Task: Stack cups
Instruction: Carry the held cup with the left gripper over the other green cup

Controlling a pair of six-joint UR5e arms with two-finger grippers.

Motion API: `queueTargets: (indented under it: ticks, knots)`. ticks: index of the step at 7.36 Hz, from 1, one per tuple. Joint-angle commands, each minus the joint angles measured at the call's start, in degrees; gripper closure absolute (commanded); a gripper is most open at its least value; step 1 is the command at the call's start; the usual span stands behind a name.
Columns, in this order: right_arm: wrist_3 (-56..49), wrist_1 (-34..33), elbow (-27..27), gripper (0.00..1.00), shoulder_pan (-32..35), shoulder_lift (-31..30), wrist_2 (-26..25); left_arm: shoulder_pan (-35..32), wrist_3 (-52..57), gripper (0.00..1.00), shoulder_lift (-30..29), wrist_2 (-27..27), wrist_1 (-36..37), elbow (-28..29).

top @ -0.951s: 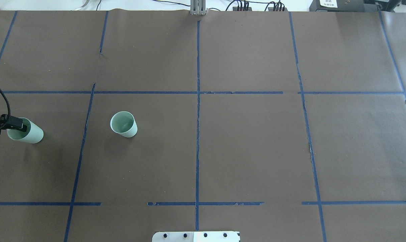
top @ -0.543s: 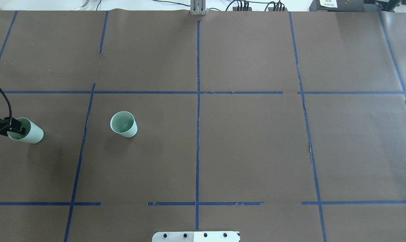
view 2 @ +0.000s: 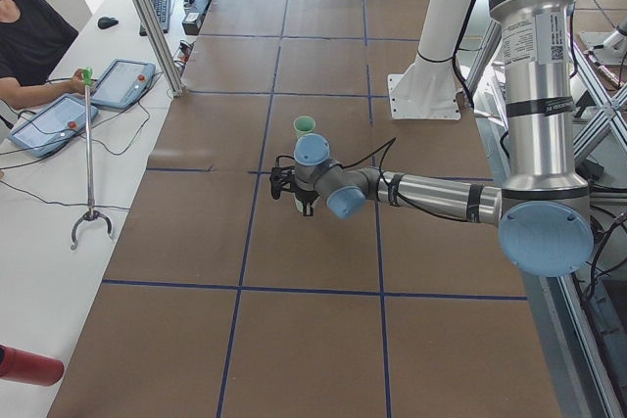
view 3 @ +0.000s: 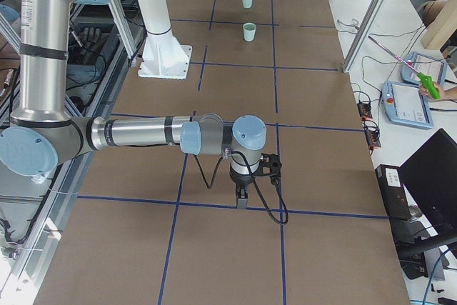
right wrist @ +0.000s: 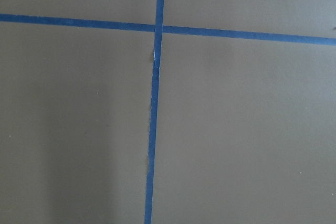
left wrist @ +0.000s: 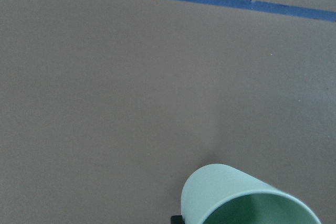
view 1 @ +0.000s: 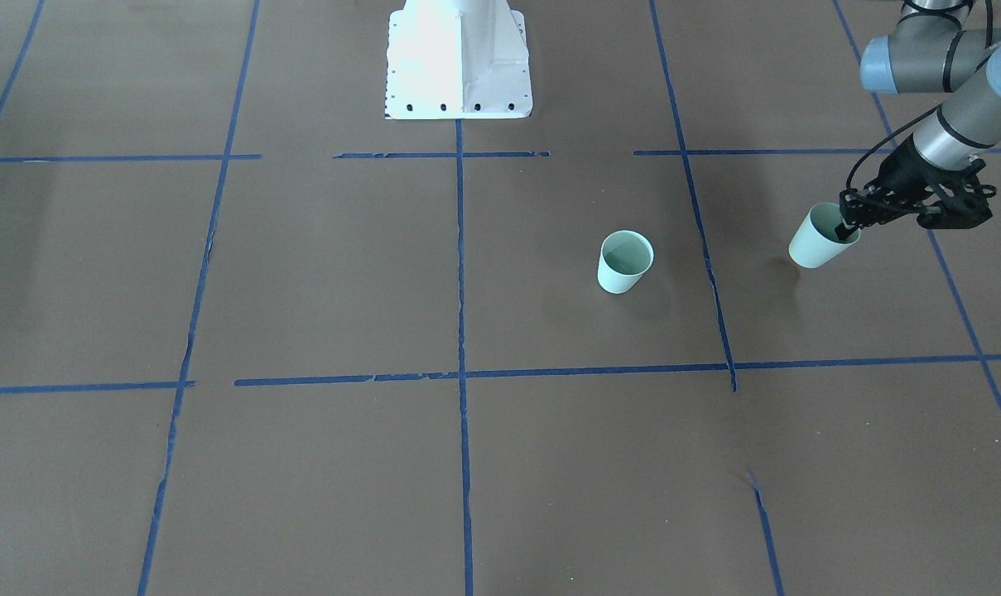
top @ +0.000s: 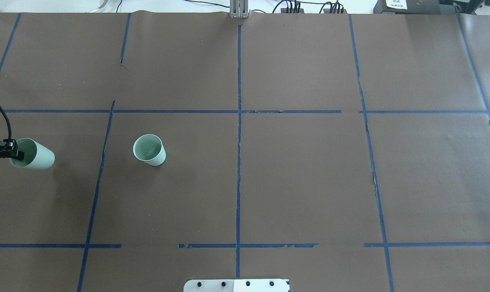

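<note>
The robot's left gripper should release its cup, now upright just above the table, inside the mint-green cup (view 1: 628,252) that stands upright on the brown paper.
Two pale mint-green cups are in view. One cup (top: 149,150) stands upright on the brown paper, also seen from the front (view 1: 624,261). My left gripper (top: 17,154) is shut on the rim of the other cup (top: 36,155), with one finger inside it. That cup is upright and looks held just above the table (view 1: 821,239); its rim shows in the left wrist view (left wrist: 247,198). My right gripper (view 3: 241,199) shows only in the exterior right view, low over the table far from both cups. I cannot tell whether it is open or shut.
The table is covered with brown paper (top: 301,174) marked by blue tape lines (top: 238,121). The robot's white base (view 1: 457,58) stands at the robot-side edge. Operators with tablets sit past the far side (view 2: 39,36).
My left gripper has drawn back toward the view's left edge with the cup's rim in it. The cup has risen slightly. The standing cup has not moved.
</note>
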Motion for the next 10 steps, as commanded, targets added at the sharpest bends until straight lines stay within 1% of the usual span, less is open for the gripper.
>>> queueTargets:
  ticks: [1, 2, 3, 4, 5, 6, 7, 8, 10]
  knots:
    - [0.0, -0.05, 0.03, 0.0, 0.0, 0.0, 0.0, -2.76, 0.44, 1.0, -0.82, -1.07, 16.32, -12.19]
    - [0.0, 0.04, -0.05, 0.0, 0.0, 0.0, 0.0, -3.22, 0.36, 1.0, -2.39, -1.07, 23.02, -16.25]
    - [0.0, 0.04, 0.03, 0.0, 0.0, -0.09, 0.0, -3.22, -0.51, 1.0, -8.06, -1.16, 32.83, -18.91]
    - [0.0, -0.05, -0.05, 0.0, 0.0, 0.0, 0.0, -2.61, -3.74, 1.0, -13.51, -1.07, 39.02, -19.28]
    - [0.0, 0.04, -0.05, 0.0, 0.0, 0.0, 0.0, -0.26, -9.86, 1.0, -16.79, -1.07, 39.6, -19.02]
    - [0.0, -0.05, -0.05, 0.0, 0.0, 0.0, 0.0, 4.03, -16.19, 1.0, -20.65, -0.9, 39.61, -17.98]
    - [0.0, -0.05, -0.05, 0.0, 0.0, 0.0, 0.0, 7.21, -21.47, 1.0, -25.65, -0.72, 39.61, -14.83]
    - [0.0, 0.04, -0.05, 0.0, 0.0, 0.0, 0.0, 9.93, -23.61, 1.0, -27.96, -0.46, 39.61, -12.89]
    - [0.0, 0.04, -0.05, 0.0, 0.0, 0.0, 0.0, 10.66, -23.46, 1.0, -30.43, -0.11, 39.17, -8.15]
